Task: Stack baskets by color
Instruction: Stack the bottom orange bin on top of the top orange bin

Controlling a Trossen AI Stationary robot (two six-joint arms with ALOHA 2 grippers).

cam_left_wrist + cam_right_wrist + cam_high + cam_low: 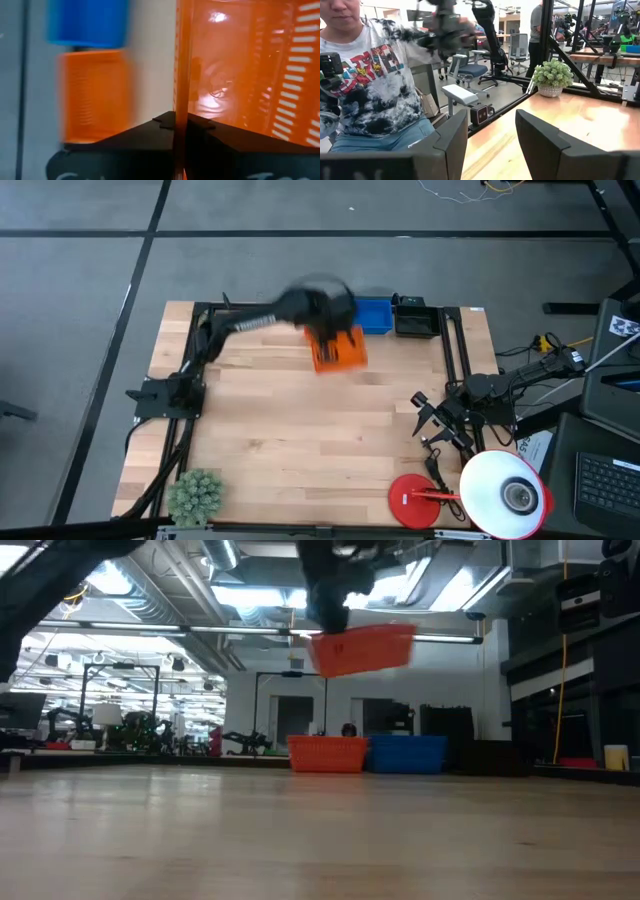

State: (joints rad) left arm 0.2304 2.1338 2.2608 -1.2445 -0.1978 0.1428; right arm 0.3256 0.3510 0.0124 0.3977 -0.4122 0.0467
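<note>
I will release the orange basket from my left gripper inside the other orange basket (324, 324) (98, 96) next to the blue basket.
My left gripper (322, 330) is shut on an orange basket (340, 352) and holds it in the air over the far middle of the table. In the low view that basket (365, 648) hangs high above the wood. Below, at the far edge, another orange basket (327, 753) rests on its base next to a blue basket (407, 753). A black basket (415, 320) sits to the right of the blue one (376, 315). My right gripper (490, 140) waits open at the table's right side, with nothing between its fingers. My left gripper pinches one side wall of the orange basket at its rim (180, 107), one finger inside the basket and one outside. The fingers slant down from above. The basket is lifted clear of the table and hangs tilted below the fingers.
A green fuzzy plant (195, 495) stands at the near left corner. A red lamp base (412, 498) and a white lamp shade (505, 495) are at the near right. A person (375, 85) sits beyond the table's edge. Bare wood (300, 430) fills the middle.
</note>
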